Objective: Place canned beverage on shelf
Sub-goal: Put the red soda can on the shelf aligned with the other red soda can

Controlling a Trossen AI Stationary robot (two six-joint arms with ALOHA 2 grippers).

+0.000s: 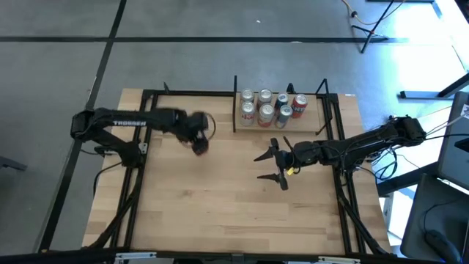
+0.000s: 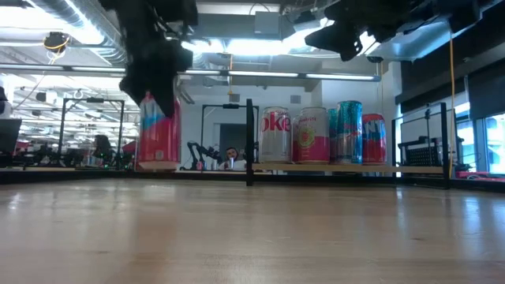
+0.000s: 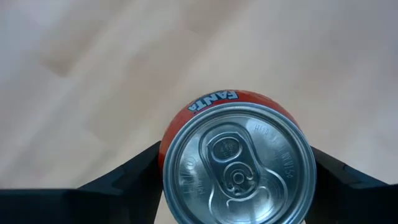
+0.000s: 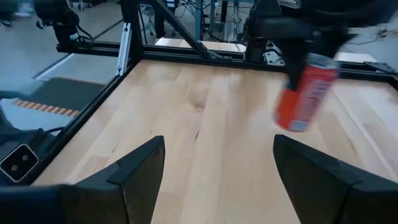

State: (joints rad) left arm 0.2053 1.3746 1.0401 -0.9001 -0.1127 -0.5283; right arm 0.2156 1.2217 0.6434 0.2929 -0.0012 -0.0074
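Note:
Next, I let go of the Fanta can with my left gripper on the bare table [image 1: 228, 189] near its middle, well in front of the shelf.
My left gripper [image 1: 199, 141] is over the middle left of the table and is shut on a red-orange Fanta can [image 3: 236, 162]. The can also shows in the low view [image 2: 158, 132] and the right wrist view [image 4: 305, 93]. The shelf [image 1: 316, 123], a small light-wood board between thin black uprights, stands at the table's far edge, right of the can. Several cans [image 1: 267, 106] stand upright on it. My right gripper [image 1: 258, 167] is open and empty, in the air in front of the shelf. My left gripper pinches the can's side wall [image 3: 166, 155] near its top, one finger [image 3: 134, 171] on each side. The fingers come from above, pointing down. The can hangs below them, tilted a little, its bottom [image 2: 158, 166] just clear of the table.
A black metal frame [image 1: 139, 147] runs around the tabletop's left, far and right sides. The shelf's board [image 2: 410, 167] shows bare wood to the right of its cans. Bare tabletop [image 1: 220, 205] lies toward the near edge. Beyond the table is a workshop room.

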